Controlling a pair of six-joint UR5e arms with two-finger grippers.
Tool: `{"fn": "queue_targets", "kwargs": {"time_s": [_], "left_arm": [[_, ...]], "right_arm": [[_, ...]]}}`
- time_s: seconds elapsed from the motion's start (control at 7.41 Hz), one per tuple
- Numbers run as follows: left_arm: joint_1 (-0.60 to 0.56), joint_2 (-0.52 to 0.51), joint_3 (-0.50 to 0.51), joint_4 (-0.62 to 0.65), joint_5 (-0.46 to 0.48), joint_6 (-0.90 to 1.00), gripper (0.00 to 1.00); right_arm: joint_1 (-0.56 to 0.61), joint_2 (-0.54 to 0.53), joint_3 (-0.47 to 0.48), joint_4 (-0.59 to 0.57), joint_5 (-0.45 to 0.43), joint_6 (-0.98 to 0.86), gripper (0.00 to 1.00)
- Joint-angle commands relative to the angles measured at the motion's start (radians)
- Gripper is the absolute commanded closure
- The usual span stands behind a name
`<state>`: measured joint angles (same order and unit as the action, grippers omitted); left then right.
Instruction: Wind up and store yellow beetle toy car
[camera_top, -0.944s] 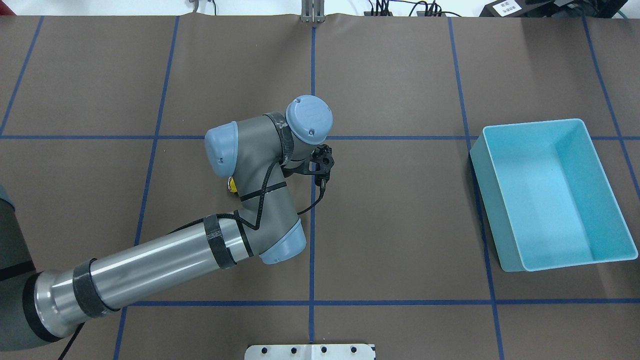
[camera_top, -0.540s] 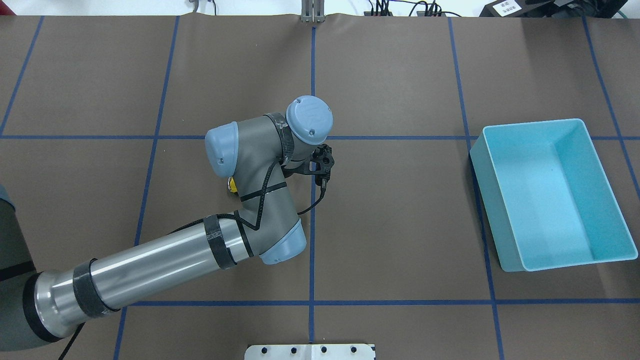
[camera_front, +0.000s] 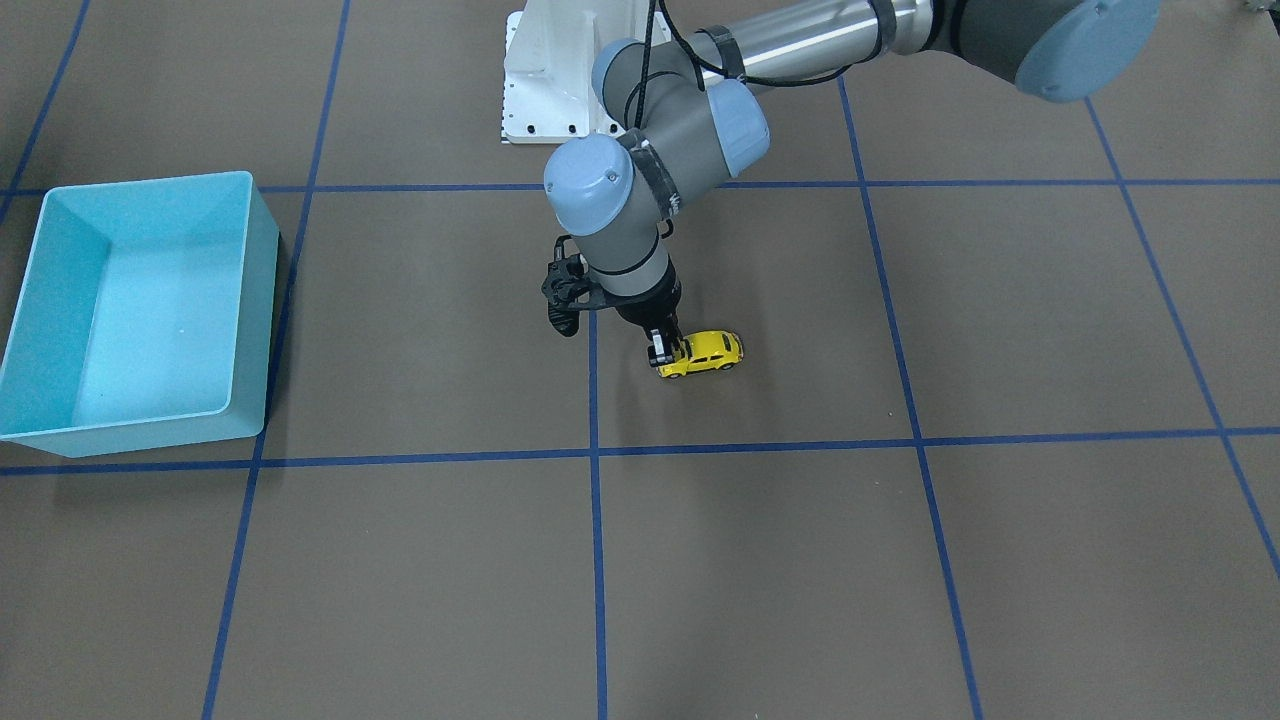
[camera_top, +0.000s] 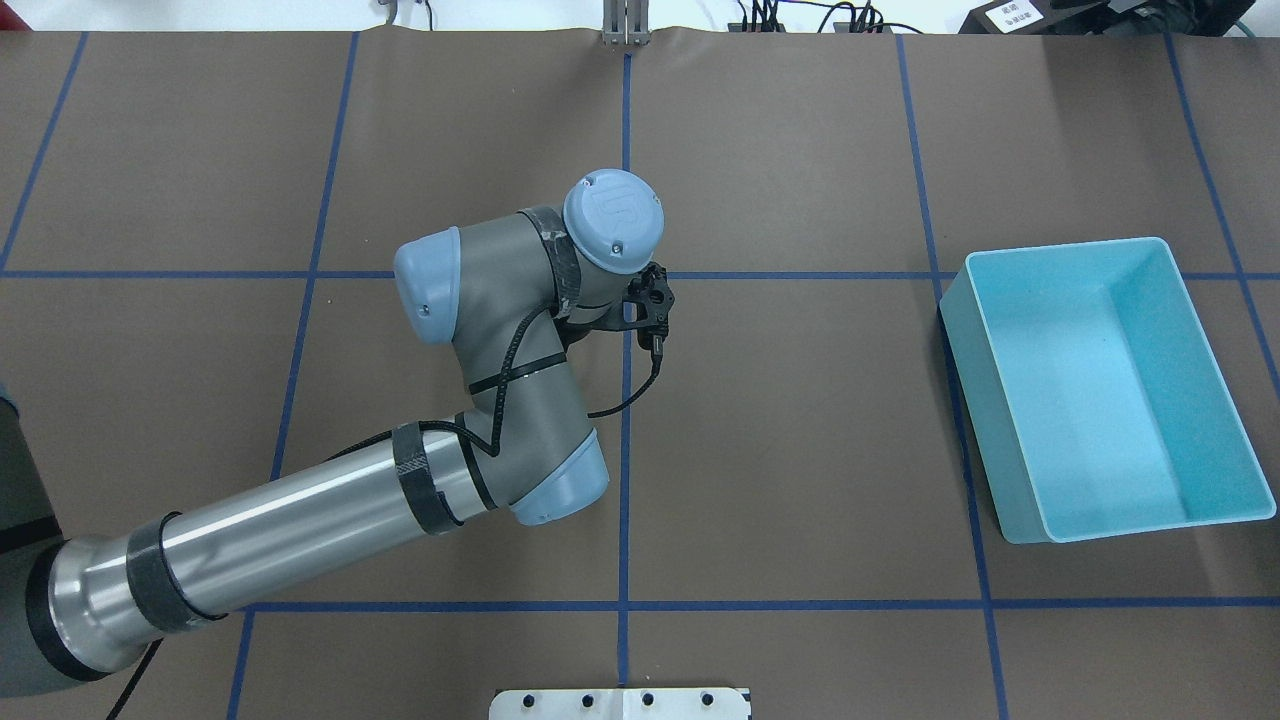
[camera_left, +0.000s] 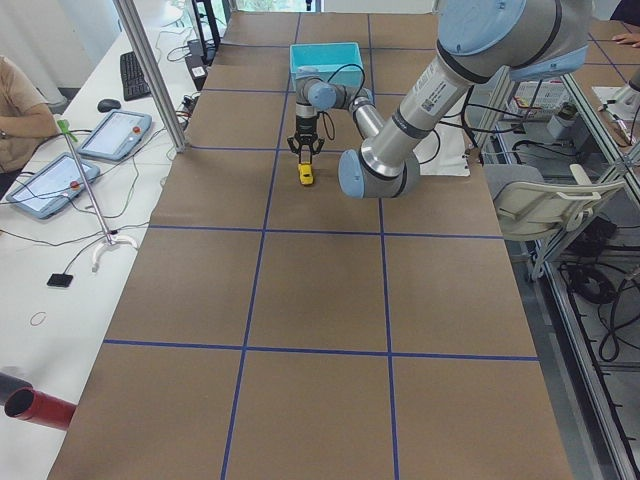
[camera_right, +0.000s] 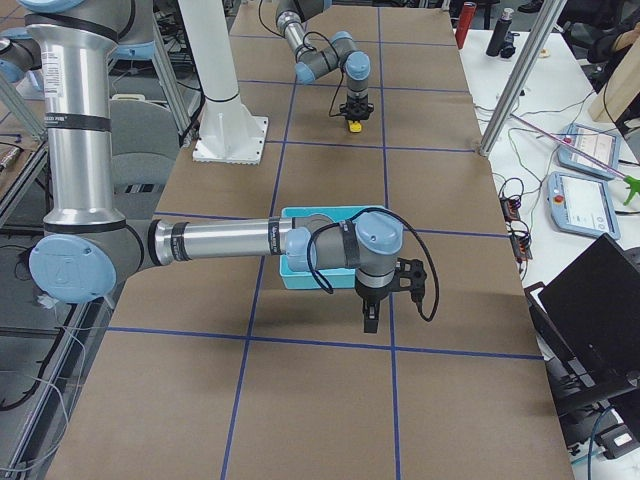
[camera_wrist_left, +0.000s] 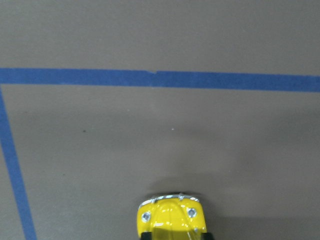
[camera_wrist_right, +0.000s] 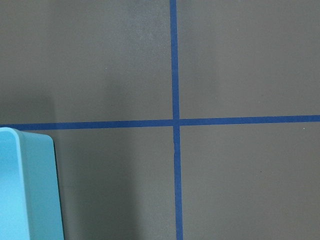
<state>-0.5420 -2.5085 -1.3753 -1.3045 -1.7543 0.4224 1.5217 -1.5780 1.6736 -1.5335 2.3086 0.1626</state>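
Note:
The left gripper's fingers are too high on the yellow beetle toy car's hood, so they should open, move lower and close around the car's front sides (camera_front: 673, 371).
The yellow beetle toy car (camera_front: 708, 351) stands on its wheels on the brown table, just right of the centre line in the front view. My left gripper (camera_front: 664, 352) points straight down and is shut on the car's end. The left wrist view shows the car's yellow nose (camera_wrist_left: 171, 216) between dark fingertips at the bottom edge. In the overhead view the arm hides car and gripper. My right gripper (camera_right: 368, 318) hangs well above the table beside the light blue bin (camera_right: 298, 276); I cannot tell whether it is open or shut.
The light blue bin (camera_front: 262, 300) is empty and stands at the table's right side in the overhead view (camera_top: 968, 420). Its corner shows in the right wrist view (camera_wrist_right: 25, 190). Blue tape lines grid the table. A white base plate (camera_front: 560, 90) lies under the left arm.
The left arm's wrist has shifted slightly toward the far side and left in the overhead view. The yellow sliver of car seen under it before is now hidden.

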Motion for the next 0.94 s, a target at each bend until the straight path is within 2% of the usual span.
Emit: {"fn": "queue_targets", "kwargs": {"time_s": [0.0, 0.13, 0.27, 0.4, 0.81], "left_arm": [[-0.027, 0.048, -0.089, 0.005, -0.002, 0.003, 1.0], [-0.023, 0.048, -0.073, 0.004, -0.004, 0.001, 0.82], [-0.019, 0.042, -0.055, 0.002, -0.014, -0.007, 0.4], [-0.019, 0.036, -0.044, -0.001, -0.063, -0.007, 0.01], [-0.016, -0.01, 0.022, -0.004, -0.12, -0.014, 0.0]], "right_arm": [[0.0, 0.001, 0.0, 0.001, 0.0, 0.0, 0.0], [0.0, 0.001, 0.0, -0.001, 0.0, 0.0, 0.0], [0.0, 0.0, 0.0, -0.001, 0.0, 0.0, 0.0], [0.0, 0.0, 0.0, -0.001, 0.0, 0.0, 0.0], [0.0, 0.0, 0.002, -0.001, 0.0, 0.0, 0.0]]}}
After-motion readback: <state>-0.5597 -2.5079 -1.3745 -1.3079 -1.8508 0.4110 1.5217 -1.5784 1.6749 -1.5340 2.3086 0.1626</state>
